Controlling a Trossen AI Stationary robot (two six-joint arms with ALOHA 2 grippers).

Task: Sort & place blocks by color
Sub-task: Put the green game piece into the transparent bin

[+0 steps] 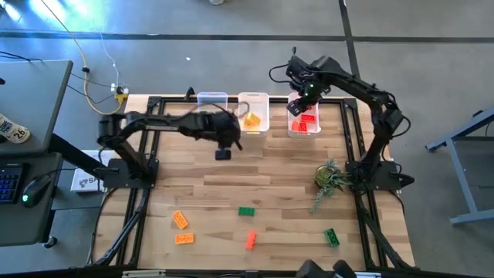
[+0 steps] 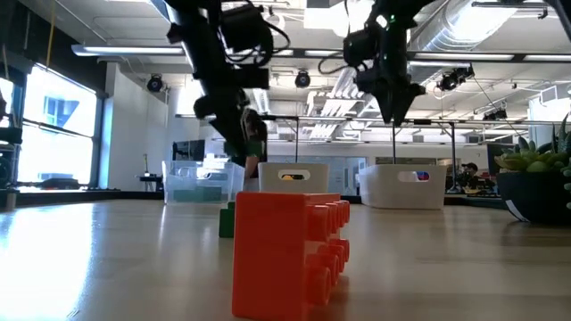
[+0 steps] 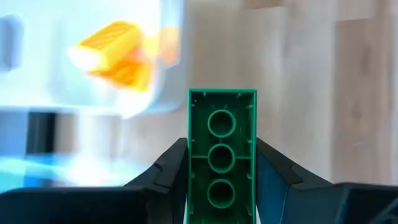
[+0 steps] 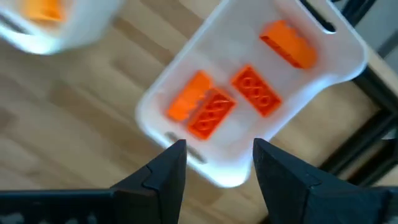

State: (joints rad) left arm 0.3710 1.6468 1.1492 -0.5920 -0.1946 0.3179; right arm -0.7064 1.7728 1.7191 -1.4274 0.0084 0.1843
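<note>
My left gripper is going to release the green block, now above the table's middle, inside the clear bin [image 1: 216, 115] that sits beside the middle bin of yellow-orange blocks.
My left gripper [image 1: 223, 153] hangs above the table's middle, in front of the bins, shut on a green block [image 3: 222, 149] whose hollow underside faces the wrist camera. My right gripper [image 4: 216, 152] stands open with nothing between its fingers, above the right bin [image 1: 305, 130], which holds several red-orange blocks [image 4: 214, 112]. The middle bin [image 1: 262, 99] holds yellow-orange blocks [image 1: 252, 120]. On the near half of the table lie two orange blocks [image 1: 180, 220], two green blocks [image 1: 246, 210] and a red-orange block [image 1: 251, 241]. My left gripper pinches the green block by its two long sides [image 3: 190, 155] between the two fingers [image 3: 171, 165]. The block lies along the fingers, and its free end [image 3: 222, 93] sticks out past the fingertips. The fingers slant downward. The block is lifted clear of the table.
A clear bin [image 1: 212, 100] stands at the far left of the row. A small green plant [image 1: 330, 177] stands near the right edge. Black frame rails [image 1: 147, 154] run along the table's sides. In the low view a red-orange block [image 2: 290, 254] fills the foreground.
</note>
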